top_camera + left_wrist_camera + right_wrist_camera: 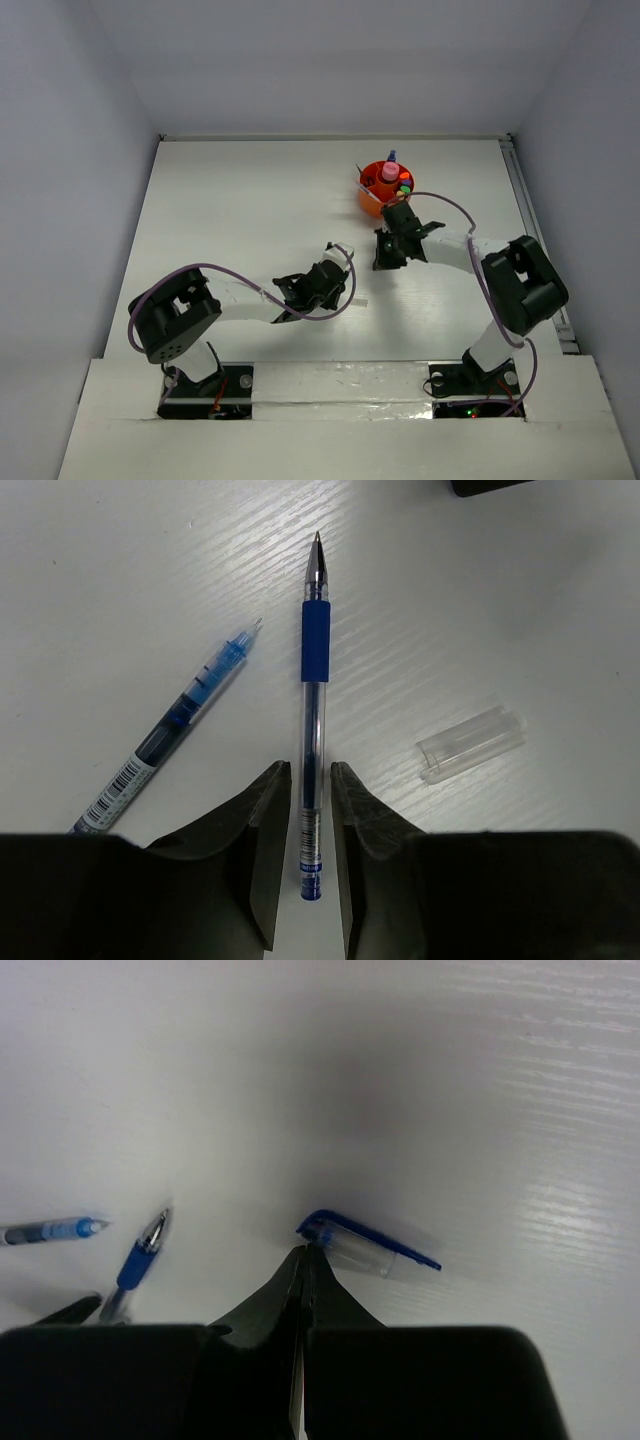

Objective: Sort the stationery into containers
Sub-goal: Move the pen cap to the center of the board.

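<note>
The blue-clipped cap lies crosswise at the tips of the robot's shut right fingers, so the right gripper needs to open, turn its fingers along the cap and grip its blue end (318, 1227).
My left gripper (310, 780) is open, low over the table, its jaws astride the rear end of a blue pen (315, 660) without touching it. A second thin blue pen (190, 705) lies to its left and a clear cap (470, 743) to its right. My right gripper (303, 1252) is shut and empty, its tips just at the blue end of a clear pen cap with a blue clip (375, 1250) lying on the table. The orange tub (370, 197) stands at the back right, holding a pink tube (388, 172), a blue-capped bottle (392, 157) and highlighters. In the top view, the left gripper (298, 296) is mid-table and the right gripper (388, 255) is just in front of the tub.
Both blue pens also show at the lower left of the right wrist view (138, 1255). The white table (250, 210) has walls at the back and sides. The right arm's cable (450, 205) loops beside the tub.
</note>
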Robot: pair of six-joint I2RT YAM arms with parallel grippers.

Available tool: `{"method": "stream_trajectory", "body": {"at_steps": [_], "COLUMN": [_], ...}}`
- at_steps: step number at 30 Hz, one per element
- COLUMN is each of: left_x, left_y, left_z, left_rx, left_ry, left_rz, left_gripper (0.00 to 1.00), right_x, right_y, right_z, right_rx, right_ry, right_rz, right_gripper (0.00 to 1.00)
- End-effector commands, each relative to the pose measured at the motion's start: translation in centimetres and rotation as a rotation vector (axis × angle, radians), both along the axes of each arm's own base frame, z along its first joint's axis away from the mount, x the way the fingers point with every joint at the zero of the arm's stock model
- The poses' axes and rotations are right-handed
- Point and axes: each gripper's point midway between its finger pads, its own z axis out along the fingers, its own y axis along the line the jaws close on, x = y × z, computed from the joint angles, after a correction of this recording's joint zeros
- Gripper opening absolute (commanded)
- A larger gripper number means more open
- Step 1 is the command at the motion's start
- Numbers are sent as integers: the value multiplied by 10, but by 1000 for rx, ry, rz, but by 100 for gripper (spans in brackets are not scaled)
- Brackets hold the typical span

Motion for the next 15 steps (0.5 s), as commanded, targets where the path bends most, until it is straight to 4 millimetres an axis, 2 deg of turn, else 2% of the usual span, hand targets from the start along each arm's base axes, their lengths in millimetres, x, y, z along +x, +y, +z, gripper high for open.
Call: {"method": "stream_trajectory", "body": {"at_steps": [1,4,7,10,11,12,15], "left_x": [-1,-2,-1,-1,-1,-1,0], "left_y": [1,3,3,3,3,2,3], "left_z": [-4,-6,-7,-8,-8,-7,-8], "left_rx": [17,22,24,25,25,24,33], "left_ry": [6,6,7,9,9,7,5], "left_rz": [8,8,10,9,11,12,17], "left_gripper": [21,21,20,20,20,20,22], "right_x": [27,41,45,43,42,40,39], "right_y": [13,10,13,25,27,26,13], "right_z": [6,5,5,24,41,48,66], "right_rx": [32,5,11,77,107,109,56], "right_ry": [-68,-108,-107,-119,-155,-175,-228], "right_rz": [-62,-106,-106,-56,-41,-23,-1], "right_gripper": [0,0,0,0,0,2,21]}}
